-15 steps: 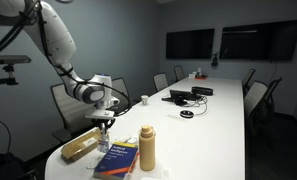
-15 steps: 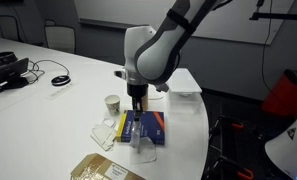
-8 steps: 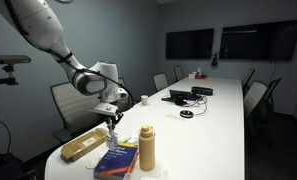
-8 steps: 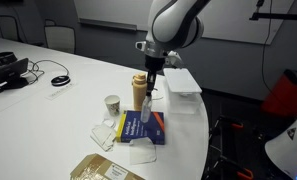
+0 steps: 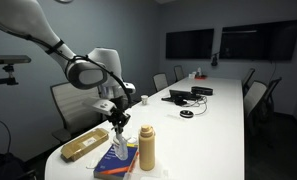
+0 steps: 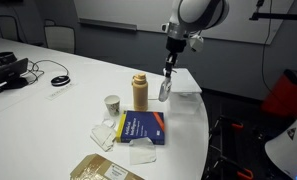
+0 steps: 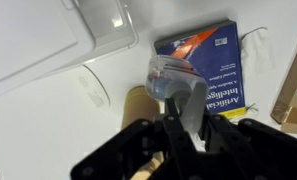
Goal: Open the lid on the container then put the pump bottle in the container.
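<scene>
I will set the clear pump bottle down with my gripper inside the clear container's end (image 5: 135,173) (image 7: 108,24) nearest the tan bottle.
The tan water bottle (image 6: 140,92) stands upright on the white table and shows in both exterior views (image 5: 147,148); in the wrist view its body (image 7: 138,105) is just left of the fingers. My gripper (image 6: 167,72) is shut on a small clear plastic bottle (image 6: 164,91) that hangs from the fingers above the table, between the tan bottle and the clear container (image 6: 185,80) at the table's edge. In the wrist view the small bottle (image 7: 178,82) sits between the dark fingers (image 7: 183,128), and the container (image 7: 78,30) lies at the upper left. The gripper (image 5: 118,126) is left of the tan bottle.
A blue book (image 6: 143,127) lies flat near the bottle and shows in the wrist view (image 7: 213,62). A paper cup (image 6: 112,104), clear plastic pieces (image 6: 140,155) and a cardboard box (image 5: 83,146) are nearby. Cables and devices (image 5: 183,97) lie farther along the table.
My gripper has risen from above the blue book and moved past the water bottle toward the clear container, carrying the small clear bottle with it.
</scene>
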You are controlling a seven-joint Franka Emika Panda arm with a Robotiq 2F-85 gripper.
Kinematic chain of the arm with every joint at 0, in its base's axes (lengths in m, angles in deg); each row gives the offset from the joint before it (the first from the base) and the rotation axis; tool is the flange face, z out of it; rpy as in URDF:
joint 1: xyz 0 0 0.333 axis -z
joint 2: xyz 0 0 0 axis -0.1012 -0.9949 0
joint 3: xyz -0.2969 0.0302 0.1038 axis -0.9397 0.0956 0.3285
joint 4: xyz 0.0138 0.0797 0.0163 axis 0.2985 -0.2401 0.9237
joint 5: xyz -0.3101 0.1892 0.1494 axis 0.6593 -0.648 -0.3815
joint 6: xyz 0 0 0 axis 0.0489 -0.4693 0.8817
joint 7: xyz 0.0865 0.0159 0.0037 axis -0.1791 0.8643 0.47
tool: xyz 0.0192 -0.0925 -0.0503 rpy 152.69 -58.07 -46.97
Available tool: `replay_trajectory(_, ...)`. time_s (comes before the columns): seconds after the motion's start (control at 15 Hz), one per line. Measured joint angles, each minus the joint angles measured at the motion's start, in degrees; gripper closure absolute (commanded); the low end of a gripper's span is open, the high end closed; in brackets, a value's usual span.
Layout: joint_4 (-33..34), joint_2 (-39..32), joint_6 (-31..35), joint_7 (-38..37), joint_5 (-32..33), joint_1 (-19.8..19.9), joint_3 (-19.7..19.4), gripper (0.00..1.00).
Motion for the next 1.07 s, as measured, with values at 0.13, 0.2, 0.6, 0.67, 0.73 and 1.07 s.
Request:
replay_trajectory(0.13,-1.4,1.3,0.0,-5.5,3.6,0.1,-2.4,0.95)
replay_trajectory(0.2,-1.9,1.7,0.0,-7.8,4.8,0.1,-3.4,0.95)
replay_trajectory(0.6,-4.0,2.5,0.1,-14.2,5.3,1.2,-9.4,0.95)
replay_trajectory(0.67,-4.3,2.4,0.3,-15.0,5.3,1.5,-10.2,0.95)
replay_trajectory(0.73,-4.7,2.4,0.7,-15.4,5.3,1.9,-10.8,0.95)
replay_trajectory(1.07,-7.2,1.7,4.8,-16.1,4.8,2.9,-13.0,0.95)
